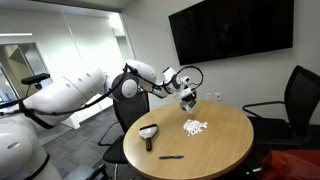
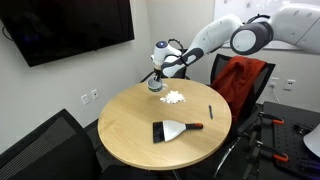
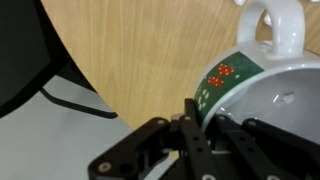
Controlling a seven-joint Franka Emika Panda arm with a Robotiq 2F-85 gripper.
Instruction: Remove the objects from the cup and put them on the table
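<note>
Next, I set the cup down near the table's far edge, between the white heap and the hand brush (image 1: 166, 118).
The objects, a heap of tiny white pieces (image 1: 195, 127), lie on the round tan table (image 1: 215, 150); the heap also shows in an exterior view (image 2: 174, 98). My gripper (image 3: 205, 122) is shut on the rim of the cup (image 3: 262, 72), a white mug with a green band and a handle. One finger is inside the rim and one is outside. In both exterior views the gripper (image 1: 187, 96) (image 2: 155, 82) holds the cup (image 1: 188, 102) (image 2: 154, 88) at the table's far edge, just behind the heap. The part of the cup's inside that shows seems to hold a small white piece.
A white hand brush with black bristles and a blue pen (image 1: 170, 156) lie on the table. In an exterior view they show as a hand brush (image 2: 172, 129) and the pen (image 2: 210, 111). Office chairs (image 1: 290, 105) (image 2: 240, 80) stand around the table.
</note>
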